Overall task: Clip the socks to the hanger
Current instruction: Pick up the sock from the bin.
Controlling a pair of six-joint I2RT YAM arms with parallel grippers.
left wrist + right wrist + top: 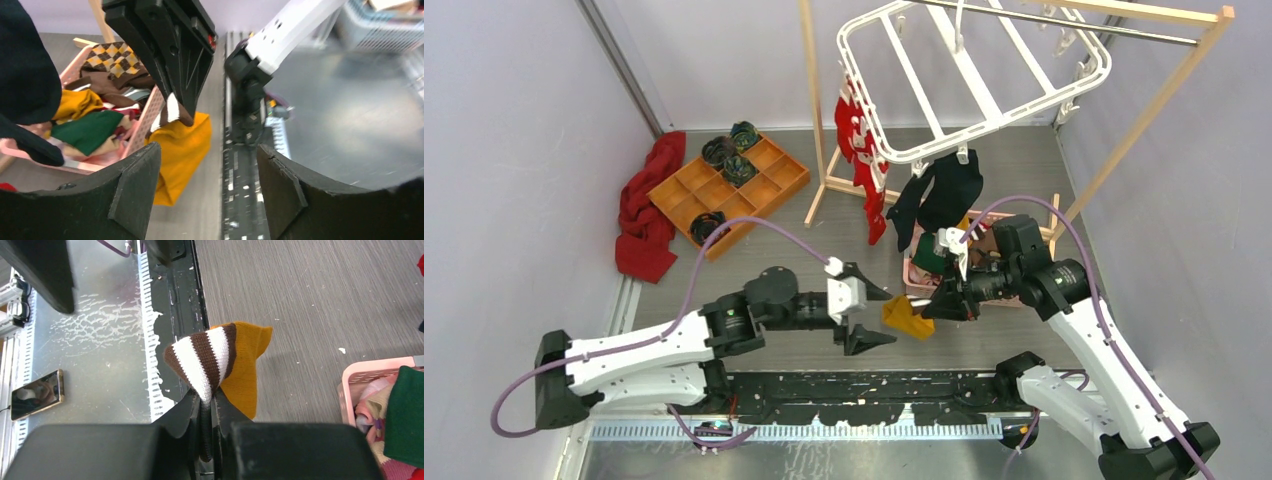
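The sock's striped cuff is bunching up in my right gripper, so next my left gripper takes the cuff [172, 111] first, which will free my right gripper to pinch its edge.
A mustard-yellow sock [909, 318] with a brown-and-white striped cuff [205, 360] hangs just above the floor, its yellow body [182, 155] drooping down. My right gripper [205, 405] is shut on that cuff, seen from the left wrist as black jaws [170, 50]. My left gripper [864, 312] stands open just left of the sock, nothing between its fingers [135, 190]. The white hanger [974, 80] hangs at the back with black socks [944, 195] and red ones [859, 150] clipped to it. A pink basket [916, 275] holds an argyle sock [112, 57] and a green one [87, 130].
A wooden rack [1144, 120] with a metal rod carries the hanger. An orange divided tray [769, 185] with dark rolled bundles and a red cloth [646, 215] lie at the back left. A phone [35, 392] rests on the metal strip near the arm bases.
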